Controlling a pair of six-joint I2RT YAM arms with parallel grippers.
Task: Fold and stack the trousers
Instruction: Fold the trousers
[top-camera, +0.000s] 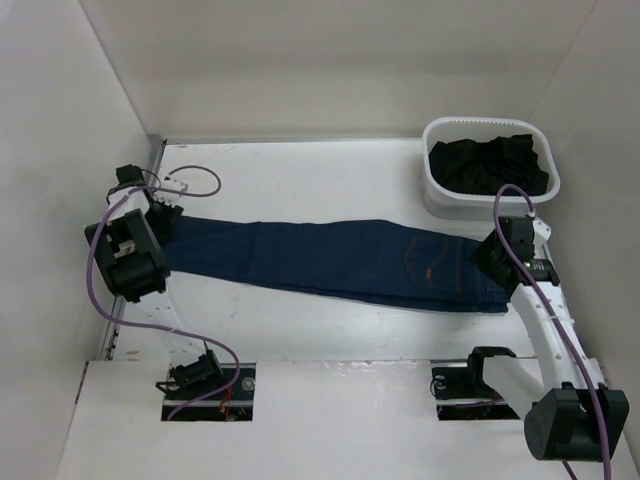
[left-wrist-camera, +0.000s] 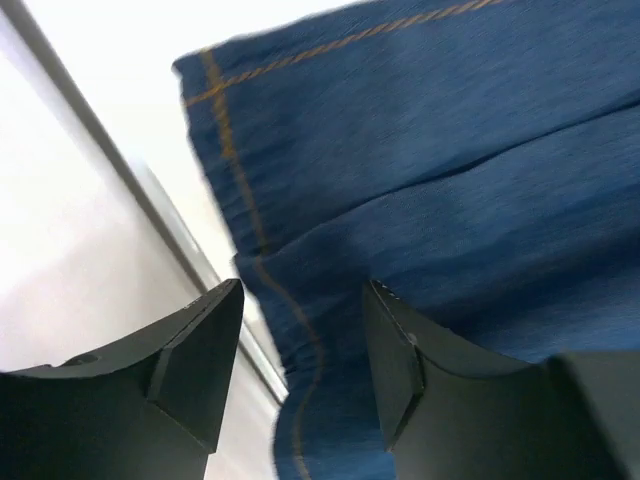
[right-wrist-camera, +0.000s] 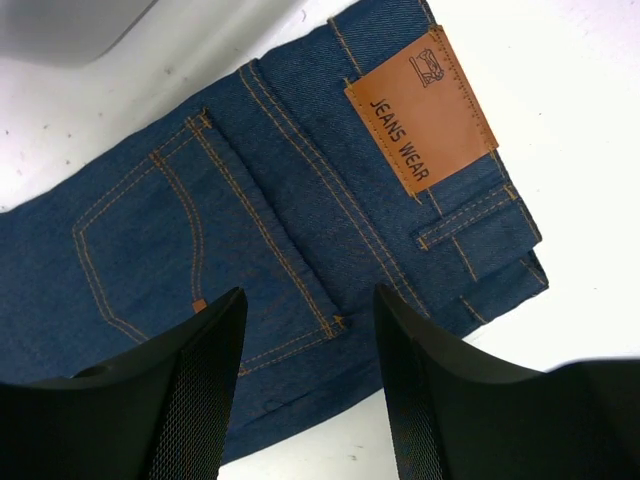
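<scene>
The hem of the bottom leg sticks out beyond the top leg's edge, so my left gripper will pinch the top leg's hem corner (left-wrist-camera: 260, 270) and pull it across.
The trousers (top-camera: 330, 262) are dark blue jeans folded lengthwise, lying flat across the table, hems at the left and waist at the right. My left gripper (top-camera: 165, 222) is open just above the hem end (left-wrist-camera: 300, 330), its fingers either side of the tan-stitched hem. My right gripper (top-camera: 492, 262) is open above the waist end, over the back pocket (right-wrist-camera: 180, 240). The brown "JEANS WEAR" patch (right-wrist-camera: 420, 110) shows beyond the fingers. Neither gripper holds anything.
A white basket (top-camera: 437, 192) with dark garments (top-camera: 490, 165) stands at the back right, close behind the right gripper. White walls enclose the table; the left wall runs next to the left gripper (left-wrist-camera: 300, 375). Purple cables loop over both arms.
</scene>
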